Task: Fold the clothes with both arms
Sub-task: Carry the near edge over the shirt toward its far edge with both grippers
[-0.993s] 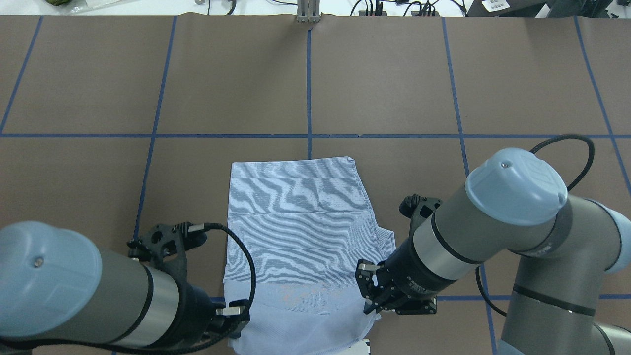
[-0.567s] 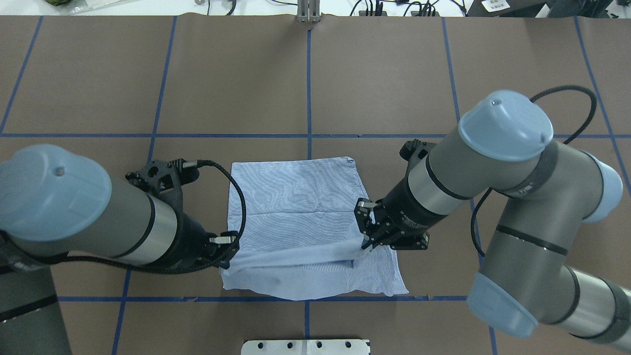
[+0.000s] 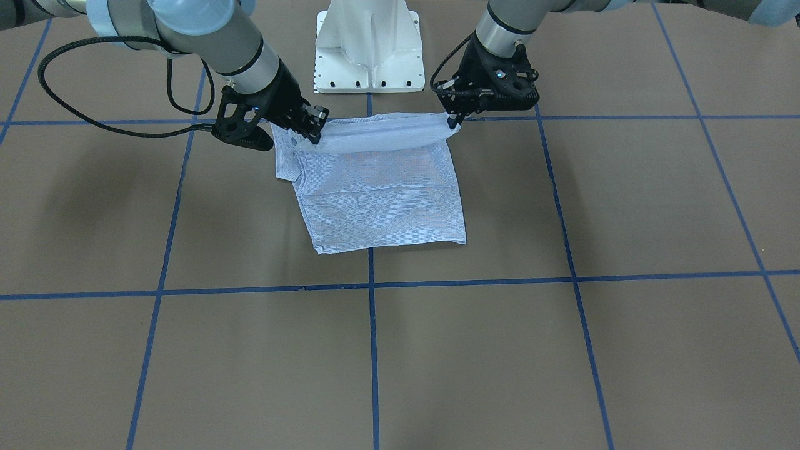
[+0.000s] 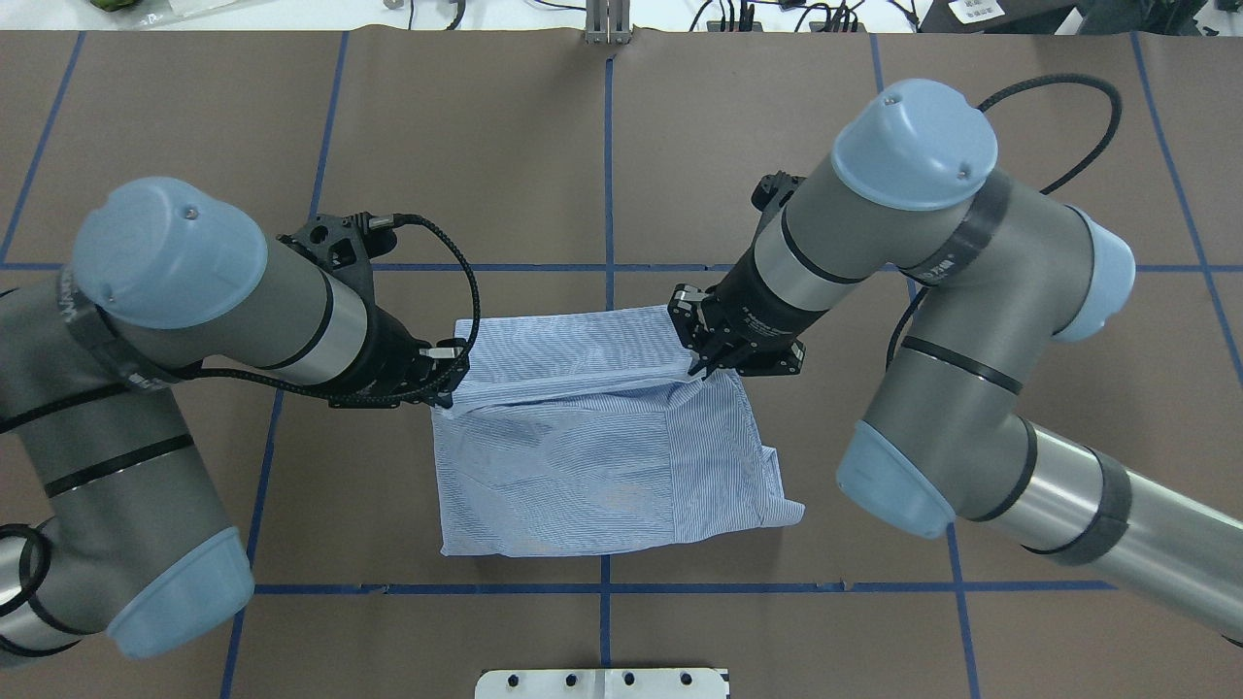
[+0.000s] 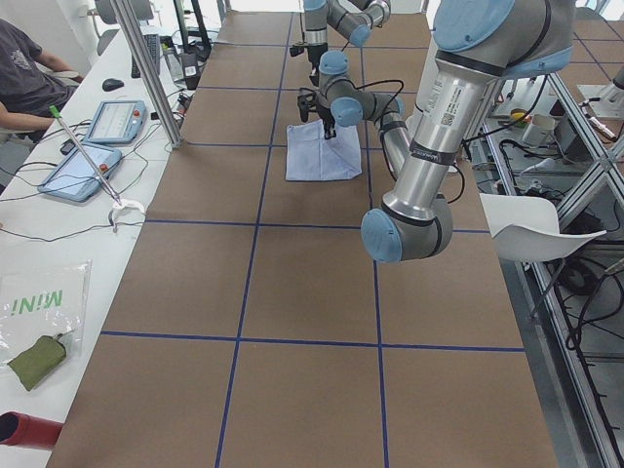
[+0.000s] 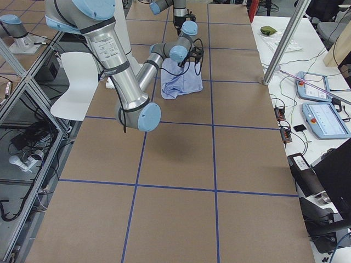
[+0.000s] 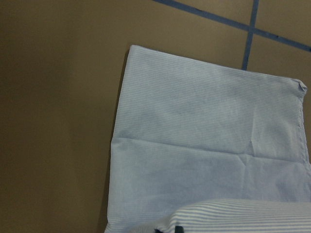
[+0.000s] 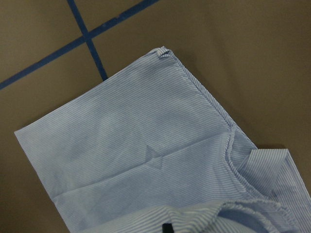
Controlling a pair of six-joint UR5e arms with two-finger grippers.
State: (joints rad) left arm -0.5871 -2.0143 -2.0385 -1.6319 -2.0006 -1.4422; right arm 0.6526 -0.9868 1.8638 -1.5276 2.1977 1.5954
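My left gripper has my end of the shirt's lifted edge, held stretched above the shirt's middle. It will put that end down just beside the shirt's far corner (image 3: 479,229) (image 7: 111,69).
The light blue striped shirt (image 4: 583,456) lies folded into a rough rectangle mid-table, also visible in the front view (image 3: 381,194). Its robot-side edge is lifted and held stretched in the air over its middle. My left gripper (image 4: 449,374) is shut on the left end of that lifted edge, and my right gripper (image 4: 697,357) is shut on the right end. In the front view the left gripper (image 3: 451,120) is on the right and the right gripper (image 3: 310,132) on the left. Both wrist views look down on the flat far part of the shirt (image 7: 204,145) (image 8: 136,160).
The brown table cover carries a grid of blue tape lines (image 4: 608,175). The white part of the robot's body (image 3: 369,44) stands just behind the shirt. A side bench with tablets (image 5: 83,171) and a seated person (image 5: 29,68) runs along the far edge. A white part of the robot's body shows beside the arms.
Both grippers have lifted the shirt's robot-side edge and carried it away from the robot, over the shirt toward its far edge. Both arms stretched forward with it.
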